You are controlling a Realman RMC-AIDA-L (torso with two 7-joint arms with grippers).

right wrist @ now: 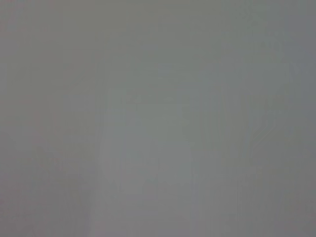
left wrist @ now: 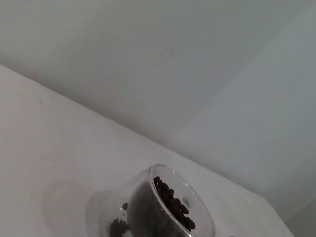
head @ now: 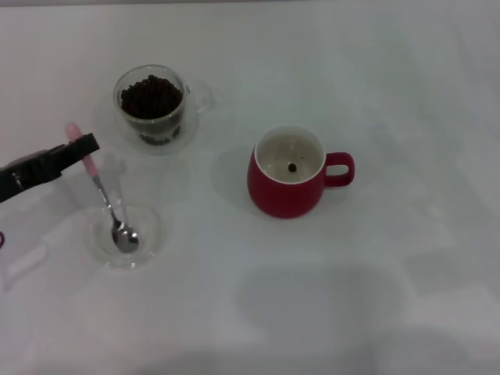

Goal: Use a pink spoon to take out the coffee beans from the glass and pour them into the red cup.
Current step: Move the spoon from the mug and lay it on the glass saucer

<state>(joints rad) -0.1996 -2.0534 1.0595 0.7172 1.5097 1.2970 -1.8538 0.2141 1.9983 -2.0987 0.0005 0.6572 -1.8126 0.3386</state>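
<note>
Next, my left gripper releases the pink spoon across the back rim of the clear dish [head: 141,205], leaving the spoon's handle pointing toward the glass.
The pink spoon [head: 109,205] leans with its metal bowl in a shallow clear dish [head: 153,233] at the front left. My left gripper [head: 82,147] is shut across the spoon's pink handle near its upper end. The glass [head: 187,101] stands behind it, holding a heap of coffee beans [head: 151,95]. The left wrist view also shows the glass [left wrist: 143,207] and its beans [left wrist: 170,203]. The red cup [head: 287,187] stands in the middle with its handle to the right and a single bean [head: 291,167] inside. My right gripper is out of view.
Everything stands on a plain white table [head: 375,297]. The right wrist view shows only a blank grey surface.
</note>
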